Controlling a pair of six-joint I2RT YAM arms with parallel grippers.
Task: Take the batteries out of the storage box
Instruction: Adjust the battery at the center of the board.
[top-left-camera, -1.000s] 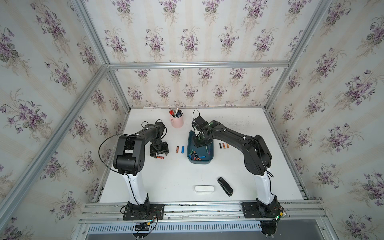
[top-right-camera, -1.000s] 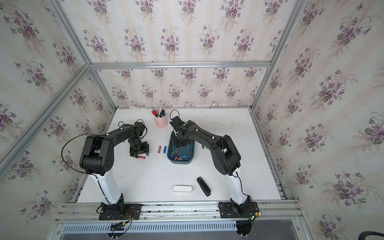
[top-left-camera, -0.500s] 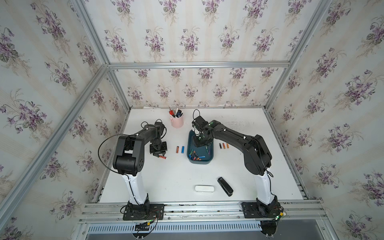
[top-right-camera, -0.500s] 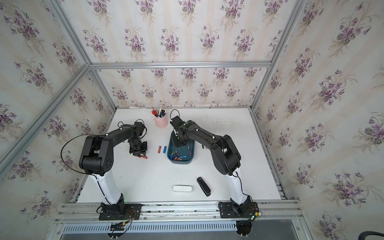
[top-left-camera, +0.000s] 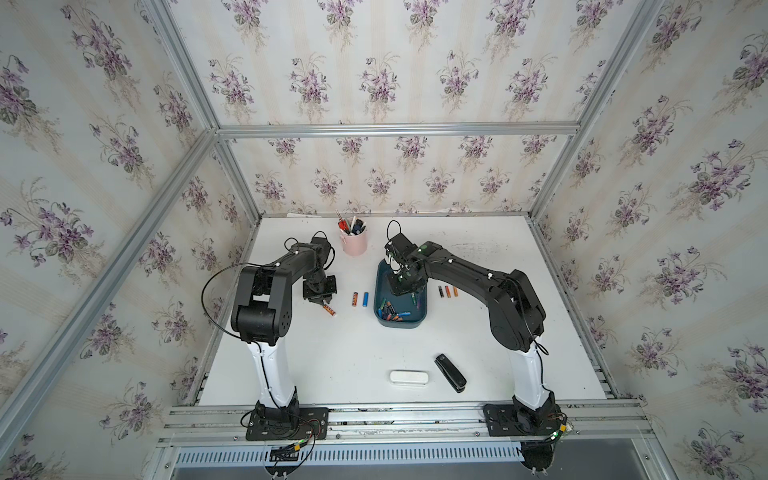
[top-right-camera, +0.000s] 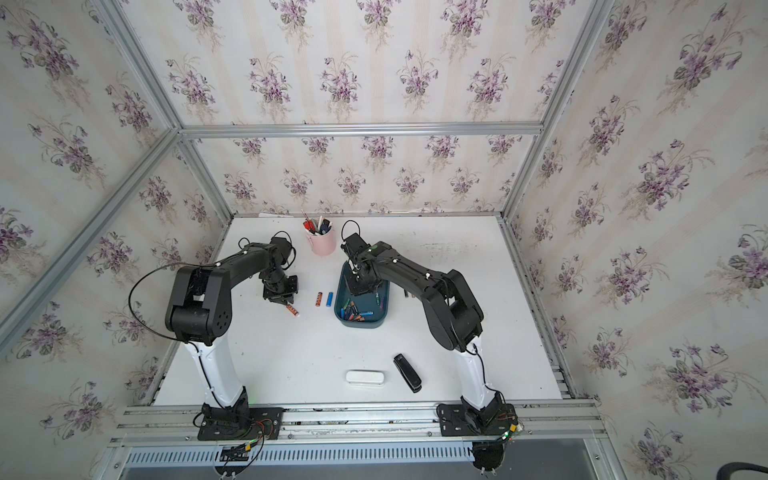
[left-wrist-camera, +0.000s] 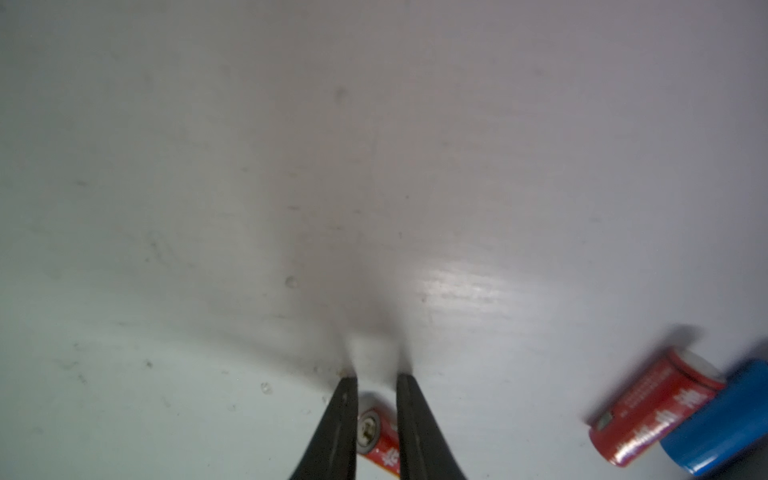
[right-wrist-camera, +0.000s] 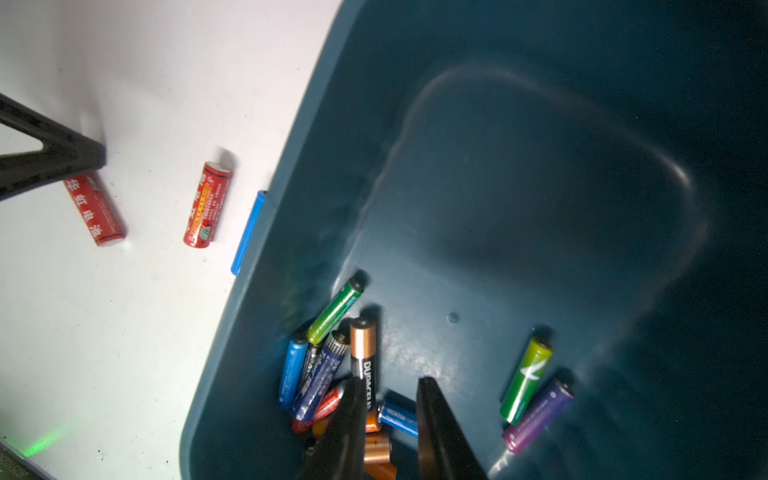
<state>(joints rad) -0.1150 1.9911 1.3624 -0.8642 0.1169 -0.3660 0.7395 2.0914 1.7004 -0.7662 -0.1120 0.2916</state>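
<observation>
The red battery sits crooked to my left gripper's fingers, so next I open them, grip it squarely and set it parallel beside the other red battery (top-left-camera: 344, 298).
The dark teal storage box (top-left-camera: 399, 325) sits mid-table with several batteries (top-left-camera: 392, 314) piled at its near end. My right gripper (right-wrist-camera: 391, 382) hangs inside over that pile. A black-and-copper battery (right-wrist-camera: 363, 353) lies against one finger, with a gap to the other. A green battery (right-wrist-camera: 525, 380) and a purple battery (right-wrist-camera: 538, 415) lie apart. Left of the box, my left gripper (left-wrist-camera: 377, 380) is on the table, shut on one end of a red battery (left-wrist-camera: 376, 436). A red battery (top-left-camera: 355, 299) and a blue battery (top-left-camera: 366, 299) lie between it and the box. Three more batteries (top-left-camera: 447, 291) lie right of the box.
A pink cup (top-left-camera: 354, 243) of pens and tools stands behind, between the two arms. A white oblong case (top-left-camera: 408, 377) and a black stapler (top-left-camera: 450, 372) lie near the front edge. Aluminium frame posts and papered walls close in the table.
My left gripper's jaws have closed in from wide open onto the red battery, the arm barely shifting. The right arm has stayed in the box.
</observation>
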